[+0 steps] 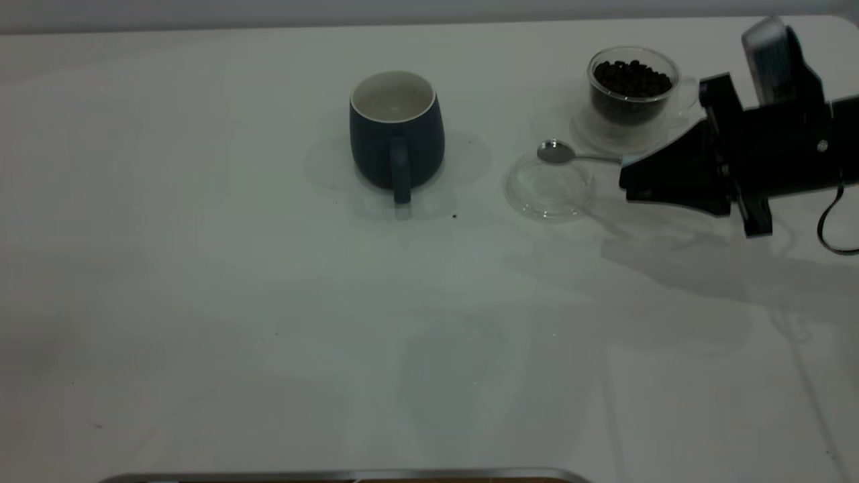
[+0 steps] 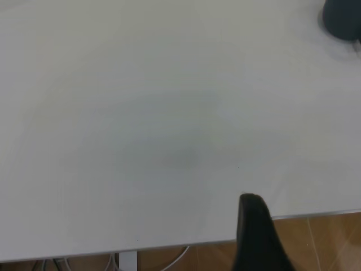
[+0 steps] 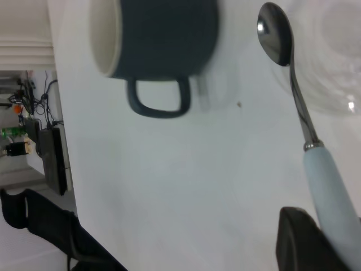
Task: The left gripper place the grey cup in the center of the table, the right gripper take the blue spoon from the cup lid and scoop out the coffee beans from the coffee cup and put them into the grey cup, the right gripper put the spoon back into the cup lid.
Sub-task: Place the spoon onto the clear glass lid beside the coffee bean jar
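My right gripper is holding the blue spoon. It will let go of it across the rim of the clear cup lid (image 1: 573, 186) (image 3: 327, 103), with the spoon's bowl resting inside.
The dark grey cup (image 1: 396, 127) stands upright in the middle of the table, handle toward the front, and looks empty. It also shows in the right wrist view (image 3: 163, 34) and in a corner of the left wrist view (image 2: 341, 20). My right gripper (image 1: 627, 176) is shut on the pale blue handle of the spoon (image 1: 556, 152). The spoon's empty metal bowl (image 3: 274, 34) hovers at the far edge of the clear cup lid (image 1: 549, 188). The glass coffee cup (image 1: 632, 84) full of beans stands behind the gripper. My left gripper (image 2: 259, 237) is parked at the table's edge.
A clear saucer (image 1: 604, 134) lies under the coffee cup. A small dark speck (image 1: 455, 216) lies on the table in front of the grey cup. The table's metal front edge (image 1: 349, 475) runs along the bottom.
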`<action>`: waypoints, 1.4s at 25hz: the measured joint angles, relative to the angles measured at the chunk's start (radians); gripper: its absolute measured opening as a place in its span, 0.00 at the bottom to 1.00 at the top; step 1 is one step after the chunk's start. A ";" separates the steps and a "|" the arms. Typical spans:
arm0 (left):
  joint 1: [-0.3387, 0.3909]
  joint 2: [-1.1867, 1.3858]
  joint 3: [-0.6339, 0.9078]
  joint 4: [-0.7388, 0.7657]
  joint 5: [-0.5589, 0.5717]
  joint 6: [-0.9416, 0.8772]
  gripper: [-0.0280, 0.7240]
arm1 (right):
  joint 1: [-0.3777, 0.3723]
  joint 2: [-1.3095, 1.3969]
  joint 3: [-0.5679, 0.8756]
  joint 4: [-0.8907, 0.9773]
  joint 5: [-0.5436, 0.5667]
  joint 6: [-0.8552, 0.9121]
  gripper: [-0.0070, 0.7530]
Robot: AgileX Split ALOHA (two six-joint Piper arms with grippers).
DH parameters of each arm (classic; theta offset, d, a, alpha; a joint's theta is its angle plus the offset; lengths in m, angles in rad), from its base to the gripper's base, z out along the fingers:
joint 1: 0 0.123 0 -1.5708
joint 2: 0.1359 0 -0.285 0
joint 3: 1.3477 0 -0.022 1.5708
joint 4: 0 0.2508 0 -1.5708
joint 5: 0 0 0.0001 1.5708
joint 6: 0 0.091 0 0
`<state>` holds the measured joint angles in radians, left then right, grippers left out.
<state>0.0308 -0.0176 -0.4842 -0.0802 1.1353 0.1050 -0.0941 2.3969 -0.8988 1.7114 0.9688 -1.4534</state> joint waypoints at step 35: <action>0.000 0.000 0.000 -0.001 0.000 0.000 0.72 | 0.014 0.195 -0.299 -0.208 0.027 0.205 0.14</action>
<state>0.0308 -0.0176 -0.4842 -0.0810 1.1353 0.1050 -0.0804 2.5918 -1.1980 1.5036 0.9954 -1.2487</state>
